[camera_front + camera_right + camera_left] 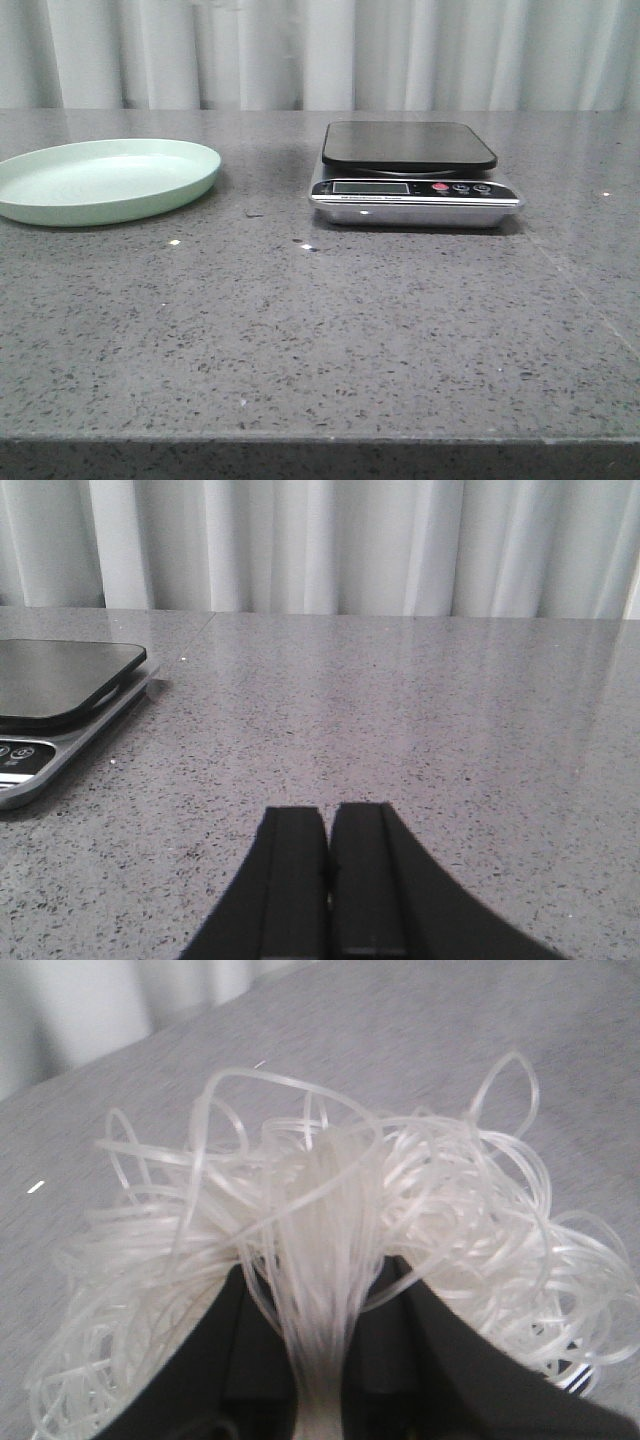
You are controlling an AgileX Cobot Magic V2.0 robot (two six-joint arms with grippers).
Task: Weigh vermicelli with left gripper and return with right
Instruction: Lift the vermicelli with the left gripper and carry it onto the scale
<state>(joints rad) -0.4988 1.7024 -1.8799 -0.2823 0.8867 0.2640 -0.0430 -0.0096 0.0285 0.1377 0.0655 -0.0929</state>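
The robot's left gripper needs to set the vermicelli down on the middle of the scale's black platform [409, 144].
In the left wrist view a fluffy mound of translucent white vermicelli [320, 1220] fills the middle, and my left gripper [322, 1290] is shut on a bundle of its strands, held above the grey table. Neither arm nor the vermicelli shows in the front view. The scale [412, 175], with a black platform and silver base, stands bare at the table's centre right; it also shows as the scale [60, 695] in the right wrist view. My right gripper [328, 825] is shut on nothing, low over the table to the right of the scale.
A pale green round plate [105, 180] lies bare at the left of the grey speckled table [320, 340]. White curtains hang behind the table's far edge. The table's front edge runs along the bottom of the front view.
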